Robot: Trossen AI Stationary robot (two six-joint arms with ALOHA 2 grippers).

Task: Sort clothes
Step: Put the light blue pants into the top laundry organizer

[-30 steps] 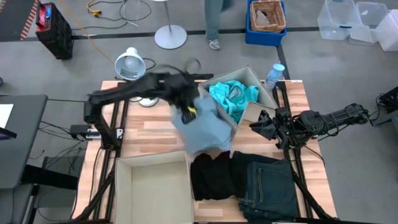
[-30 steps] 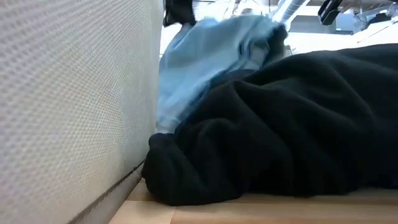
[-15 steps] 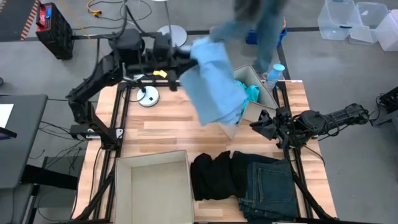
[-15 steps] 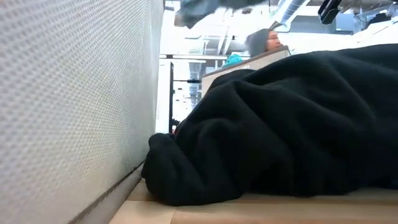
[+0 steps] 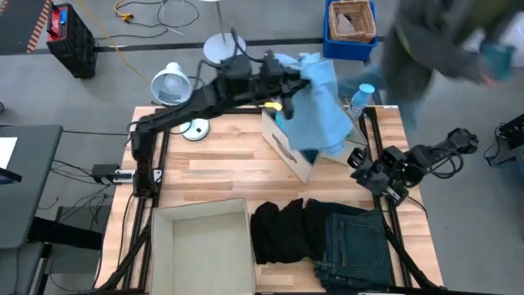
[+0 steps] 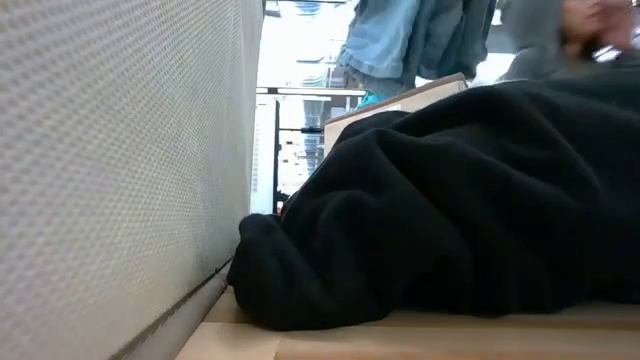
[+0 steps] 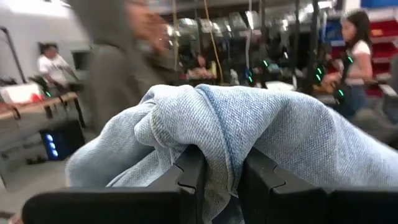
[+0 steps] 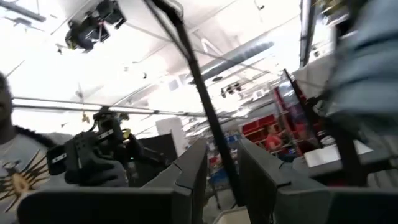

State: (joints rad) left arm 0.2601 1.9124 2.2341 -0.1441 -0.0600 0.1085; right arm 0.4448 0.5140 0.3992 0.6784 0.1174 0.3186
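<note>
My left gripper is going to the far cardboard box. It will drop the light blue denim piece over the turquoise top inside the far cardboard box (image 5: 322,131).
My left gripper (image 5: 288,82) is shut on the light blue denim piece (image 5: 321,106). It hangs high above the far-right cardboard box (image 5: 286,149) and also shows in the low view (image 6: 400,40). A bit of the turquoise top (image 6: 375,97) shows over that box's rim. The black garment (image 5: 282,231) and the dark jeans (image 5: 354,244) lie side by side at the table's near edge. My right gripper (image 5: 362,172) is part open and empty, right of the box. My left gripper pinches a bunched fold of the denim (image 7: 221,163) between its two fingers (image 7: 191,177), several layers thick. The fingers reach about level from the table's left side. The denim drapes over and below the fingers, slack and lifted clear of the table.
A second cardboard box (image 5: 201,215) stands open at the near left; its wall (image 6: 120,170) fills the low view's left. A lamp (image 5: 170,83) and a bottle (image 5: 360,97) stand at the far edge. A person (image 5: 442,45) moves beyond the far right corner.
My left gripper has carried the denim piece up off the table's middle, toward the far edge, then toward the right edge, over the far-right box. The denim now hangs clear. My right gripper has shifted slightly toward the near right and tipped. A person has walked past.
</note>
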